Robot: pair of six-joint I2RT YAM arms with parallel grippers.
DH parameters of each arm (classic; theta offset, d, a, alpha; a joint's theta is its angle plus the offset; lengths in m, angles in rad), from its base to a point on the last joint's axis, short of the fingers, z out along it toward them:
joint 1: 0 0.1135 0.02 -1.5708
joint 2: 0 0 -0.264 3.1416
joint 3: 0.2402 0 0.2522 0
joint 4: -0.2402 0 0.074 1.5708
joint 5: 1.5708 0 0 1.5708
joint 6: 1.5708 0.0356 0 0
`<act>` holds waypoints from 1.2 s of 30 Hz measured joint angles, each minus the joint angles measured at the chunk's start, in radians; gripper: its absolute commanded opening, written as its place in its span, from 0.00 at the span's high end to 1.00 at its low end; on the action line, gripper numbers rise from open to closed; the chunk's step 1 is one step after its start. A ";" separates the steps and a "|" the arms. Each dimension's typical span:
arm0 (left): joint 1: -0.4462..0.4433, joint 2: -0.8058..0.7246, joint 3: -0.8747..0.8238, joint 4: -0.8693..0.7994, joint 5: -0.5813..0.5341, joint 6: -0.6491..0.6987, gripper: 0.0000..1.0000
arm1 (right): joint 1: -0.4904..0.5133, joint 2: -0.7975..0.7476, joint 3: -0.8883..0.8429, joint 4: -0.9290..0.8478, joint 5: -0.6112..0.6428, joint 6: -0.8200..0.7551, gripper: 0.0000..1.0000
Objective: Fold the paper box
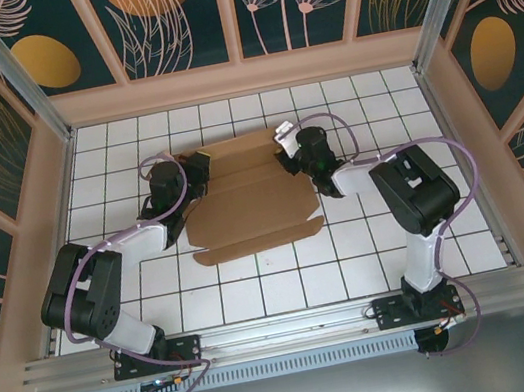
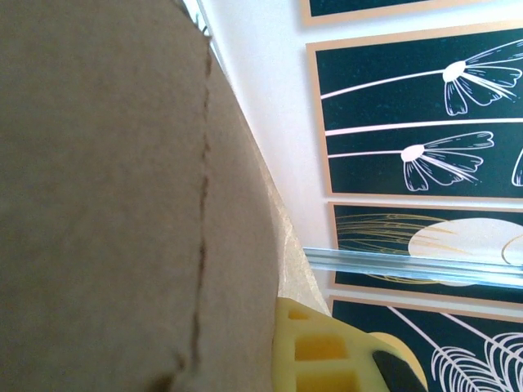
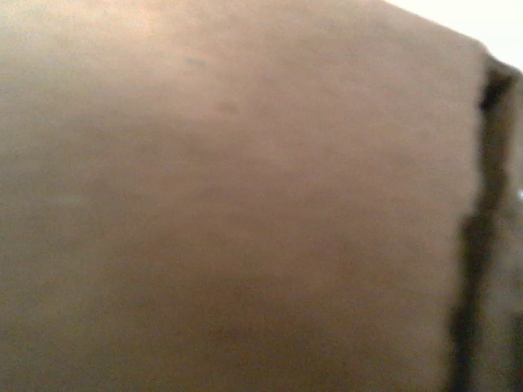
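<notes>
The cardboard flap lies flat along the left gripper's yellow finger and covers the other finger, so the robot should open that gripper, back off and pinch the flap's edge (image 1: 212, 148).
The paper box (image 1: 249, 208) lies as a brown cardboard sheet with creased flaps in the middle of the tiled table. My left gripper (image 1: 199, 174) sits at its far left edge. In the left wrist view a cardboard flap (image 2: 106, 204) presses flat against my yellow finger (image 2: 327, 351), and the other finger is hidden behind it. My right gripper (image 1: 290, 155) is at the box's far right edge, by a raised flap. In the right wrist view blurred cardboard (image 3: 245, 204) lies close against the lens and hides the fingers.
The white tiled table (image 1: 376, 95) is ringed by a tan rim and dark panelled walls (image 1: 170, 19). An aluminium rail (image 1: 286, 329) runs along the near edge by both arm bases. Bare tiles lie around the box on every side.
</notes>
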 measured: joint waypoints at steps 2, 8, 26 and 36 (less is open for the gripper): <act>0.000 0.003 0.002 0.000 0.002 0.000 1.00 | 0.002 0.000 0.000 0.000 0.019 0.015 0.81; 0.001 0.011 0.008 0.002 0.018 0.000 0.89 | 0.027 -0.007 -0.025 0.021 0.108 0.054 0.88; -0.002 -0.021 -0.003 -0.082 0.158 0.124 0.59 | 0.027 -0.190 -0.239 0.049 0.074 0.150 0.77; -0.002 -0.016 0.003 -0.075 0.172 0.147 0.75 | 0.024 -0.225 -0.294 0.076 0.032 0.172 0.39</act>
